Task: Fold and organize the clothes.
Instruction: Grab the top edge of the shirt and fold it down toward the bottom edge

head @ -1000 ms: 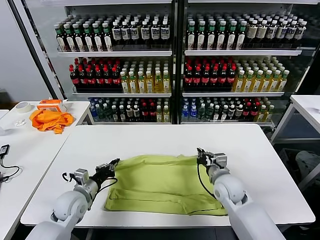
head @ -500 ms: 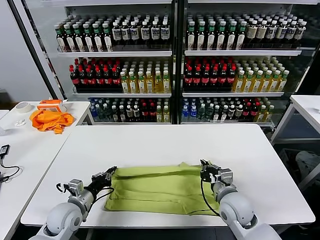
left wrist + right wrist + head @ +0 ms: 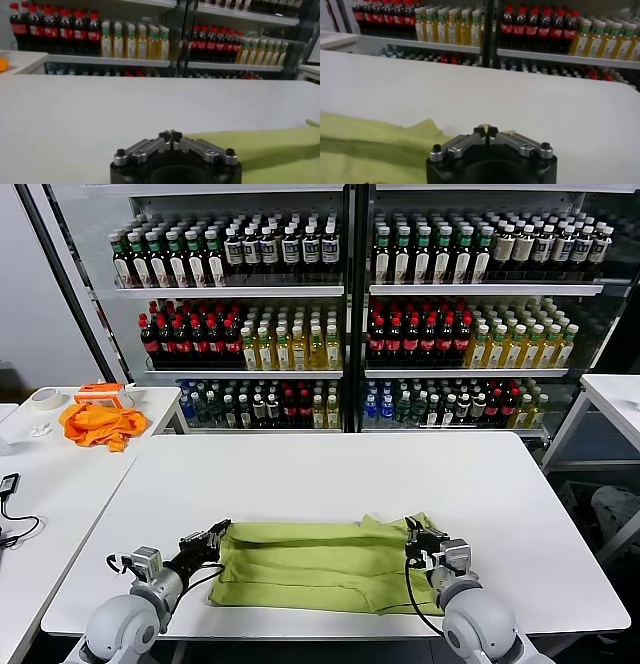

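Next, my right gripper lets go of the lime T-shirt's far corner on its own folded strip [image 3: 418,547], nearer the table's front edge.
The lime T-shirt [image 3: 320,566] lies folded into a wide strip near the front edge of the white table [image 3: 330,469]. No print shows. My left gripper [image 3: 217,533] is shut on the shirt's far left corner; in the left wrist view [image 3: 170,135] a sliver of lime cloth shows between the closed tips and the shirt [image 3: 265,145] lies beside it. My right gripper [image 3: 411,533] is shut on the far right corner; in the right wrist view [image 3: 485,130] lime cloth shows between the tips, and the shirt [image 3: 375,145] spreads to one side.
An orange cloth [image 3: 100,424], an orange-and-white holder [image 3: 103,392] and a tape roll [image 3: 45,397] lie on the side table at left. Glass-door coolers full of bottles [image 3: 340,304] stand behind the table. Another white table's corner [image 3: 615,394] is at right.
Both grippers have pulled the shirt's far edge toward the front of the table, folding the shirt over itself into a narrower strip. Both arms have drawn back toward me.
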`<action>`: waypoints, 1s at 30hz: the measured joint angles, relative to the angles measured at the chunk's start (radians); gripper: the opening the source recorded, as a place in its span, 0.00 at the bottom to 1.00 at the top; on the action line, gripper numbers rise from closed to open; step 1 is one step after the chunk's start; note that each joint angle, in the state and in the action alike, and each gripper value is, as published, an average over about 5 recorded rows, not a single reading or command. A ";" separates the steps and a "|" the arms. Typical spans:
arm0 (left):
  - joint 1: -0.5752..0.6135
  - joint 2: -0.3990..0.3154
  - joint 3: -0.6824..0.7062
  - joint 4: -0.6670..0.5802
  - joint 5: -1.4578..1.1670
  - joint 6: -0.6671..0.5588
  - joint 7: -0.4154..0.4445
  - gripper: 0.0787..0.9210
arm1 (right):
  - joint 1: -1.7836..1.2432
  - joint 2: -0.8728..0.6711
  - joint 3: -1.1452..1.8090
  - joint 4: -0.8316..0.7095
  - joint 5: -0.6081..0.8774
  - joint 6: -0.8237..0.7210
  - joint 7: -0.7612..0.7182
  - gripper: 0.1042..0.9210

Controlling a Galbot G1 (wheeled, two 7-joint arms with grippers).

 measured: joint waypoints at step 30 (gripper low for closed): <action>0.043 -0.003 -0.013 -0.024 0.023 0.001 -0.013 0.31 | -0.160 -0.018 0.019 0.091 -0.118 0.030 -0.013 0.24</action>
